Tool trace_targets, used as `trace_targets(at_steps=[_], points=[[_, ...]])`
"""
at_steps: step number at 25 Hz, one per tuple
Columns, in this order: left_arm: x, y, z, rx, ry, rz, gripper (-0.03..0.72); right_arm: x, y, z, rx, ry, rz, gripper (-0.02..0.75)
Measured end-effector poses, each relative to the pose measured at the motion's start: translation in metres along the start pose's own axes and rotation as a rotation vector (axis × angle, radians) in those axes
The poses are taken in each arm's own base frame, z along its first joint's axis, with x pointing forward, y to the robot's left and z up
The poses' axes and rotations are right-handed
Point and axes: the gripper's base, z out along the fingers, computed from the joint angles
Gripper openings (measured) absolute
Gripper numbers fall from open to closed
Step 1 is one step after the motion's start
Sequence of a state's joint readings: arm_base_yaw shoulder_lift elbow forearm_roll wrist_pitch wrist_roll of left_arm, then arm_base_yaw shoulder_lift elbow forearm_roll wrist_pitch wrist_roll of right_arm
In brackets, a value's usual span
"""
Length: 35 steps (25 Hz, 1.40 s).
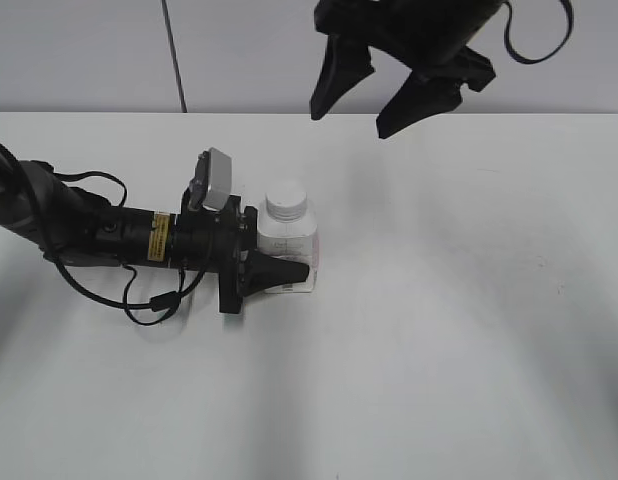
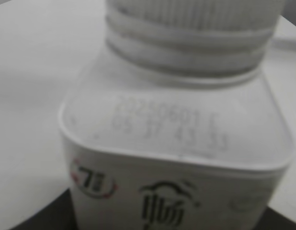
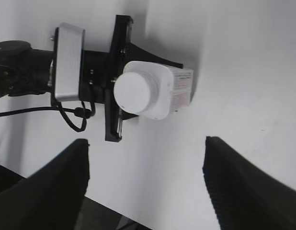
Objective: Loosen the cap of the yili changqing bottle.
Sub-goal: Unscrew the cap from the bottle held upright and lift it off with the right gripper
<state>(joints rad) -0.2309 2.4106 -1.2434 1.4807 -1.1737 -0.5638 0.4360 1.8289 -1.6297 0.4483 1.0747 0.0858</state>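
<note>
My right gripper closes next around the ribbed side of the white cap (image 1: 286,203) (image 3: 136,92) on the yili changqing bottle, above where my left gripper holds it.
The yili changqing bottle (image 1: 289,243) stands upright on the white table, its white ribbed cap (image 1: 286,200) on top. My left gripper (image 1: 279,262) lies low along the table and is shut on the bottle's body from the left. In the left wrist view the bottle (image 2: 176,158) fills the frame, with the cap's (image 2: 196,12) ribbed edge at the top. My right gripper (image 1: 354,105) hangs open and empty high above, up and to the right of the bottle. The right wrist view looks down on the cap (image 3: 137,91) and bottle (image 3: 174,93) between its spread fingers (image 3: 145,184).
The white table (image 1: 469,330) spreads around the bottle. The left arm with its cable (image 1: 149,300) lies along the table on the left. A grey wall (image 1: 89,50) stands behind the table's far edge.
</note>
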Motion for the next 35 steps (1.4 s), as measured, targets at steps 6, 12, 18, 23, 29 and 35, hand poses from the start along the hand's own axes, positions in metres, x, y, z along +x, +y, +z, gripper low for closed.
trace_targets(at_steps=[6,12,18,23,29,35], points=[[0.000,0.000,0.000,0.002,0.001,0.001,0.369,-0.012,0.019,0.033,0.058,0.040,0.001,0.582],[0.000,0.000,0.000,0.003,0.002,0.002,0.369,-0.012,0.022,0.061,0.107,0.075,0.062,0.582],[0.000,-0.001,0.000,0.006,0.002,0.003,0.369,-0.008,0.025,0.090,0.115,0.096,0.102,0.582],[0.000,-0.001,0.000,0.006,0.002,0.003,0.369,-0.009,0.033,0.095,0.098,0.064,0.092,0.582],[0.000,0.000,0.000,0.005,0.001,0.002,0.369,-0.008,0.033,0.102,0.137,0.050,0.084,0.582],[0.000,0.000,0.000,0.005,0.001,0.002,0.369,-0.007,0.029,0.113,0.170,0.059,0.092,0.582]])
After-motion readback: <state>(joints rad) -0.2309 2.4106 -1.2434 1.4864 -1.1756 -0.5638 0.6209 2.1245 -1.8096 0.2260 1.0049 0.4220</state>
